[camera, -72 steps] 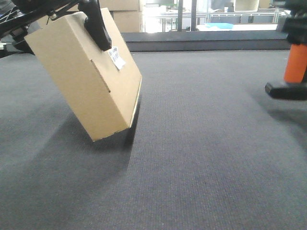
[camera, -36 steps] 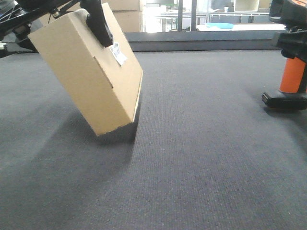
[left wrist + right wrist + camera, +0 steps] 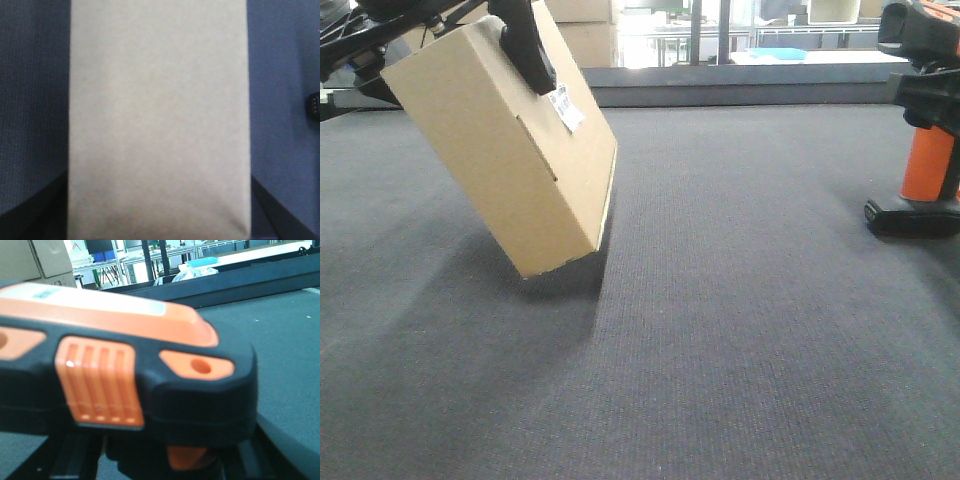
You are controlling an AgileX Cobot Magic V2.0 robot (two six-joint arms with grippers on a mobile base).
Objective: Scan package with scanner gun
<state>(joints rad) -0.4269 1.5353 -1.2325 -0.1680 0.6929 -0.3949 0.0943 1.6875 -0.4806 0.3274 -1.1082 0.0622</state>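
I should set the cardboard package on the grey mat's far side from the scanner gun (image 3: 358, 212) with my left gripper.
A brown cardboard package (image 3: 510, 160) hangs tilted above the dark grey mat, its white barcode label (image 3: 565, 112) facing right. My left gripper (image 3: 523, 50) is shut on its upper end, with one black finger over the front face. In the left wrist view the package (image 3: 159, 120) fills the frame between the fingers (image 3: 30, 217). The orange and black scanner gun (image 3: 927, 160) is upright at the far right, foot on the mat, being let go by my right gripper (image 3: 930, 95). It fills the right wrist view (image 3: 125, 365), with the gripper (image 3: 170, 462) opening around its handle.
The grey mat (image 3: 740, 330) spreads between the package and the scanner. A black raised edge (image 3: 740, 88) runs along the back. Cardboard boxes (image 3: 582, 35) and shelving stand beyond it.
The scanner gun has moved a little left into view, showing its head now. The package rose and shifted slightly right, then held still.
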